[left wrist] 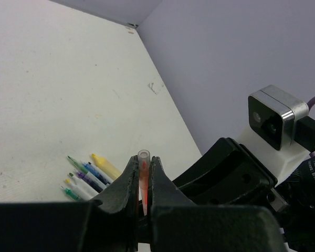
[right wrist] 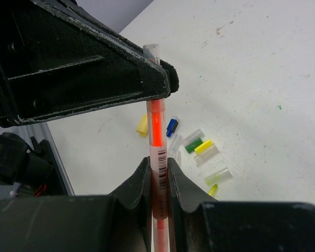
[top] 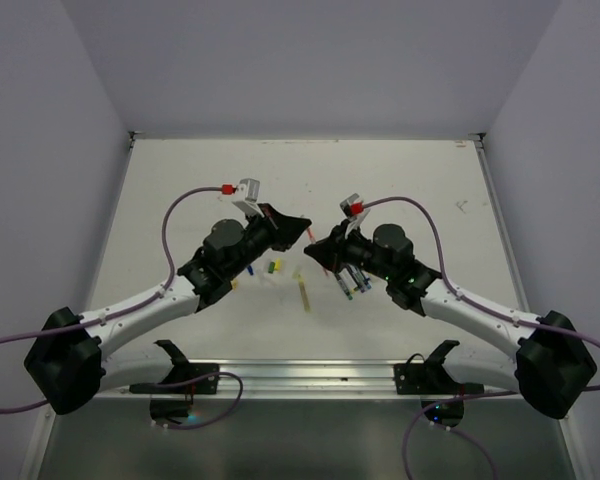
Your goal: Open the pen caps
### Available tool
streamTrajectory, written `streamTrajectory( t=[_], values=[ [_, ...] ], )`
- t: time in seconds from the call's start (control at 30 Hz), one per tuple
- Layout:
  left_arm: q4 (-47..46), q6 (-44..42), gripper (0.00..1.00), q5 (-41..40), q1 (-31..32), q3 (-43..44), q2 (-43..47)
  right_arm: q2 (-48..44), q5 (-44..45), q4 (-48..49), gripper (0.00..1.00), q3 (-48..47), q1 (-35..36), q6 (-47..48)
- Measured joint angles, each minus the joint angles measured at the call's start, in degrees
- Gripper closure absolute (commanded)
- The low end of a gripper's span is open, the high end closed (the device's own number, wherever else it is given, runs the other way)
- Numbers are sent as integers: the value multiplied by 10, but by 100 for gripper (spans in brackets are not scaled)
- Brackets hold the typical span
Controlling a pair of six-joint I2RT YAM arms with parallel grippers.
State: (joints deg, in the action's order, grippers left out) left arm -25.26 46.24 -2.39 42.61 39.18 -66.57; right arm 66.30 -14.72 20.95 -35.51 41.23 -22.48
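Observation:
I will set the clear cap on the table point(top: 302, 275) beside the pale yellow cap with my left gripper. The clear cap is now held above the table.
An orange-red pen point(right wrist: 156, 121) spans the gap between both grippers, above the table. My right gripper point(right wrist: 158, 164) is shut on its barcoded barrel. My left gripper point(left wrist: 143, 161) is shut on its clear cap point(left wrist: 143, 156), whose tip point(right wrist: 152, 51) pokes out past the left fingers point(right wrist: 94, 68). The join between cap and barrel shows below those fingers. From above, the two grippers point(top: 302, 229) point(top: 323, 250) meet nose to nose over the table's middle. Loose pen caps lie below: pale yellow point(right wrist: 142, 126), blue point(right wrist: 171, 126), green point(right wrist: 193, 145), yellow point(right wrist: 203, 146) and clear ones point(right wrist: 218, 176).
A row of several uncapped pens point(left wrist: 89, 176) point(top: 350, 282) lies under the right arm. One yellow pen point(top: 304, 292) lies alone near the front. The loose caps point(top: 272, 266) sit under the left arm. Walls close the table's point(top: 400, 180) far and side edges.

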Motion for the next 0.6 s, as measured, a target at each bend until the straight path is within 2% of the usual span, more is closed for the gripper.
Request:
streamTrajectory(
  t=[0.13,0.23,0.3,0.43,0.6],
  values=[
    [-10,13,100,-13,7,-7,-1,-10,1,24,100,24,1,-1],
    [-31,16,100,5,4,-17,-2,-11,-15,57,100,42,-1,-8],
    [-68,27,100,20,-19,-28,-4,-9,-43,72,100,58,-7,-19],
    [-194,54,100,12,-129,-38,-3,28,-115,77,100,124,-16,-50],
    [-254,67,100,17,-146,-49,2,55,-167,82,100,140,-15,-73]
  ],
)
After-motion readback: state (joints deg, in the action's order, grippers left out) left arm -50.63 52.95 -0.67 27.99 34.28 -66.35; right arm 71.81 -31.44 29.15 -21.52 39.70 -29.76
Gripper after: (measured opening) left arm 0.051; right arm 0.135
